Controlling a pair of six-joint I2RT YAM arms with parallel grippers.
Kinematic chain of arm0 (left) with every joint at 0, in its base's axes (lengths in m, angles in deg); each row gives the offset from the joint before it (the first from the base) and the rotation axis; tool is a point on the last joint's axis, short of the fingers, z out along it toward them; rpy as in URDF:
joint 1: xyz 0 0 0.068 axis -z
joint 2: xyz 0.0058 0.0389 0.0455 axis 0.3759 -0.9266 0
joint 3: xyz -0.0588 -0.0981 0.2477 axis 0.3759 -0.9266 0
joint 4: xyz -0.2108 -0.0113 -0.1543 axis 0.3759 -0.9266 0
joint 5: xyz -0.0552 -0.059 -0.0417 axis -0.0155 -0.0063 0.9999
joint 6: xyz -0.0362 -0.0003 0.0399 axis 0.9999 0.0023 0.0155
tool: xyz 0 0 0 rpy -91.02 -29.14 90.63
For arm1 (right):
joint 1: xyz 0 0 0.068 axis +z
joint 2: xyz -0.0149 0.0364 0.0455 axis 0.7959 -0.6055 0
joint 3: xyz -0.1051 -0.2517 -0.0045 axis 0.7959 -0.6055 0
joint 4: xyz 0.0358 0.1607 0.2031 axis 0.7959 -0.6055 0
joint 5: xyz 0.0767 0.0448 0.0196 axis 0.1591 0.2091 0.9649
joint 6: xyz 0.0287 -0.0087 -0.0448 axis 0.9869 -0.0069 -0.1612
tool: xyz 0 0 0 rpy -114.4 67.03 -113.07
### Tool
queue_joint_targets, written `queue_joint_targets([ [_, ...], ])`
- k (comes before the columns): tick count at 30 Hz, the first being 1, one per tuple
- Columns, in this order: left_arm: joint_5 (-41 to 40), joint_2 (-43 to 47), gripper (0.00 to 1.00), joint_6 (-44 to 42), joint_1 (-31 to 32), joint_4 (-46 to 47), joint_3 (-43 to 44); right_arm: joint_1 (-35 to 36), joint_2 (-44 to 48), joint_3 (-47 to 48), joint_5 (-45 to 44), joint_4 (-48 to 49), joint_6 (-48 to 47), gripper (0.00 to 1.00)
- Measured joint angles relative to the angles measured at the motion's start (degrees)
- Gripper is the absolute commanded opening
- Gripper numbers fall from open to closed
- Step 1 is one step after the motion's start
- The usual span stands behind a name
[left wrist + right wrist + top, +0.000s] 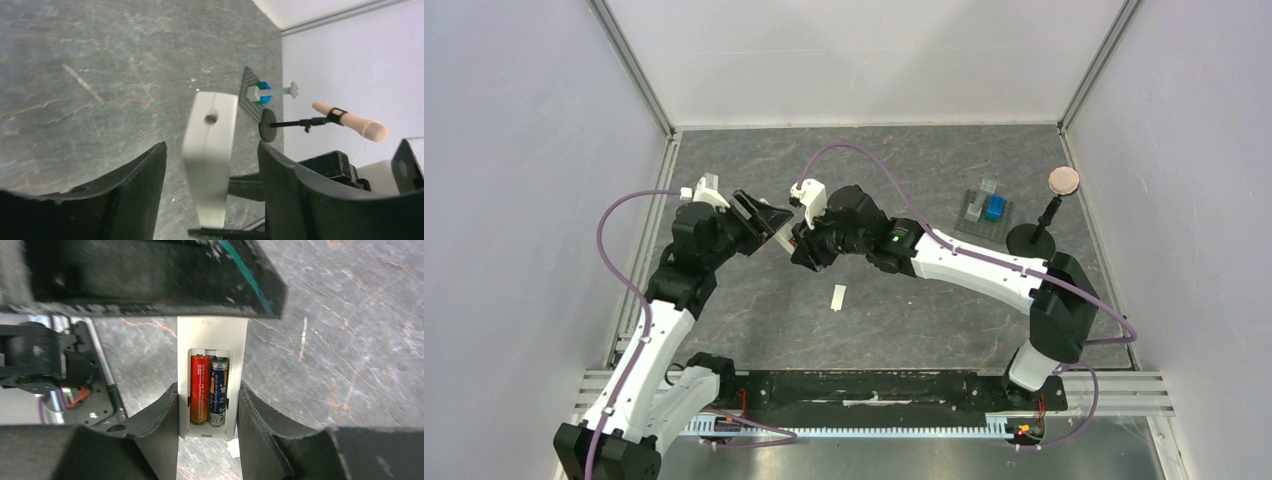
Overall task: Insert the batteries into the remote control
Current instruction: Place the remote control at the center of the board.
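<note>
My right gripper will release the remote control and leave it lying on the table (884, 266), in between the white cover piece and the grey plate. The remote is still held up in the air, to the left of the table's middle.
The white remote control (785, 238) is held in the air between the two grippers, to the left of the middle of the table. My right gripper (208, 410) is shut on its sides. The remote's back (212, 332) faces the right wrist camera with the compartment uncovered. The red battery (199, 389) and the dark battery (218, 391) lie side by side inside it. My left gripper (212, 165) is open. Its fingers stand on either side of the remote's end (210, 150) with gaps on both sides. In the top view the left gripper (774, 220) and right gripper (799, 245) meet tip to tip.
A small white flat cover piece (838, 297) lies on the table just in front of the grippers. Blue and grey blocks on a grey plate (986, 212) sit at the right. Beside them is a black stand with a tan tip (1046, 215). Walls close in the table on three sides.
</note>
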Motion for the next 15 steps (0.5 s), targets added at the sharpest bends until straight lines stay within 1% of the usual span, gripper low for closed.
queue_joint_targets([
  [4,-6.4,-0.11,0.77,-0.24,0.04,-9.05,2.84,-0.24,-0.04,-0.15,-3.98,-2.95,-5.05,0.1],
  [7,-13.2,-0.52,0.78,-1.05,0.04,-16.79,6.29,-1.66,-0.04,-2.25,-5.57,-4.76,-11.28,0.1],
  [11,-19.1,-1.01,0.78,-1.53,0.04,-22.56,8.24,-4.35,-0.04,-7.5,-8.76,-9.05,-20.2,0.08],
  [15,-21.38,-1.22,0.77,-1.51,0.04,-25.16,8.24,-7.19,-0.04,-12.59,-12.48,-11.5,-28.13,0.13],
])
